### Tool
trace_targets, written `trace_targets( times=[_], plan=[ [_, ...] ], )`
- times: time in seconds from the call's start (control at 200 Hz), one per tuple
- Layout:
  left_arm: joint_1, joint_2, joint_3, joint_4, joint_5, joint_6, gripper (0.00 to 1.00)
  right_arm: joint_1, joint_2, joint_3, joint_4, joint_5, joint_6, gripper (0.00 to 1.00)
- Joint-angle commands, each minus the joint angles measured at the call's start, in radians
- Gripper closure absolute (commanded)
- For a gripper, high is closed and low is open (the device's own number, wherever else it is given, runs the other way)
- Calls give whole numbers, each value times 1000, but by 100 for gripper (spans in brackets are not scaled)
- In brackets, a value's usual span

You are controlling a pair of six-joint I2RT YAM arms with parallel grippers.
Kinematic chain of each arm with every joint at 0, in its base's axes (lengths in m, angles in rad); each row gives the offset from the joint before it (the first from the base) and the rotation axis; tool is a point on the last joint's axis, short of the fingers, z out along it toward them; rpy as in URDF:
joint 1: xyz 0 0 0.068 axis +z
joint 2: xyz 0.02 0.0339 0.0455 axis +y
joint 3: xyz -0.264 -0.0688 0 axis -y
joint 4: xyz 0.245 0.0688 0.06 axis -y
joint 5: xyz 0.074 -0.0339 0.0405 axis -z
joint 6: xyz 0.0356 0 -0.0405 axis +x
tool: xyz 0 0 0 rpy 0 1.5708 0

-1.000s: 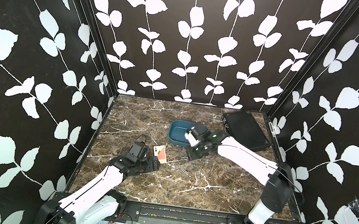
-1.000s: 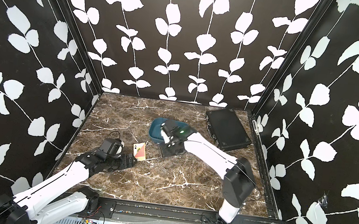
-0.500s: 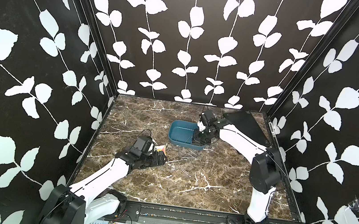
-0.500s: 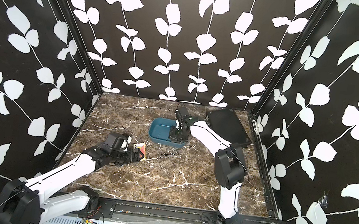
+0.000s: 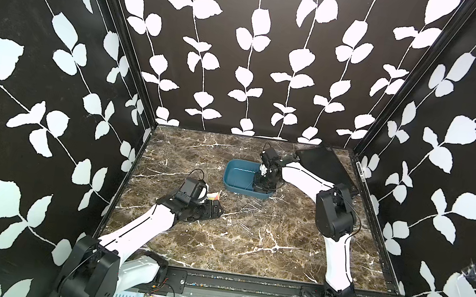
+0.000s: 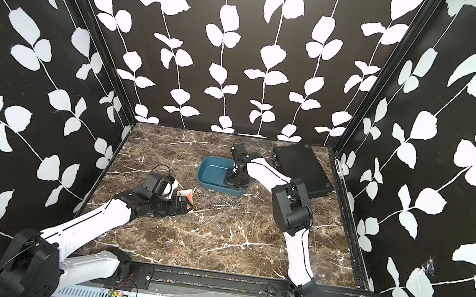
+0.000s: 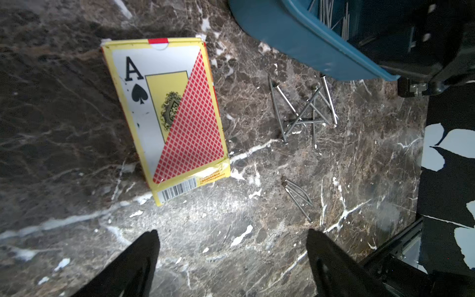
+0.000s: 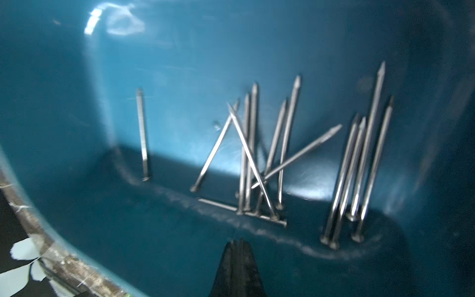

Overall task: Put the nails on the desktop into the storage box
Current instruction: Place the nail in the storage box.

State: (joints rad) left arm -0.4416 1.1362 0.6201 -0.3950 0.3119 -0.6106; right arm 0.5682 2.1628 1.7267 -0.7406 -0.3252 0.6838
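The crossed heap of nails lies farther off by the storage box. So my left gripper will next close on the straight nail in the smaller heap (image 5: pixel 245 228) (image 7: pixel 298 205).
Several nails lie loose on the desktop (image 5: pixel 249 249) in front of the storage box (image 5: pixel 238 175): a crossed heap (image 7: pixel 303 110) and a smaller bunch (image 7: pixel 295 195), faint in both top views (image 5: pixel 249 207) (image 6: pixel 225 204). My left gripper (image 7: pixel 231 234) is open and low over bare marble, short of both groups. Reaching down into the storage box (image 6: pixel 212 170), my right gripper (image 8: pixel 239 241) is shut, and nothing shows between its tips. Several nails (image 8: pixel 257 154) rest on the box floor against its wall.
A yellow and red playing-card box (image 7: pixel 167 110) lies just past my left gripper (image 5: pixel 217 210), left of the nails. A flat black case (image 5: pixel 321 165) sits at the back right. Patterned walls close in three sides.
My right gripper has swung from the box's front right corner down into the box. My left arm has pushed forward, alongside the card box.
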Motion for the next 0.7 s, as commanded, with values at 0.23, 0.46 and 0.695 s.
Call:
trace_targets(
  times=[0.23, 0.46, 0.695],
  plan=[
    [4, 84, 57, -5, 39, 57, 8, -7, -49, 56, -14, 24, -8, 89],
    [4, 102, 64, 15, 45, 68, 8, -2, -216, 6, -53, 60, -35, 84],
    [4, 98, 37, 37, 51, 75, 8, 91, -388, -240, -99, 109, -159, 72]
  ],
)
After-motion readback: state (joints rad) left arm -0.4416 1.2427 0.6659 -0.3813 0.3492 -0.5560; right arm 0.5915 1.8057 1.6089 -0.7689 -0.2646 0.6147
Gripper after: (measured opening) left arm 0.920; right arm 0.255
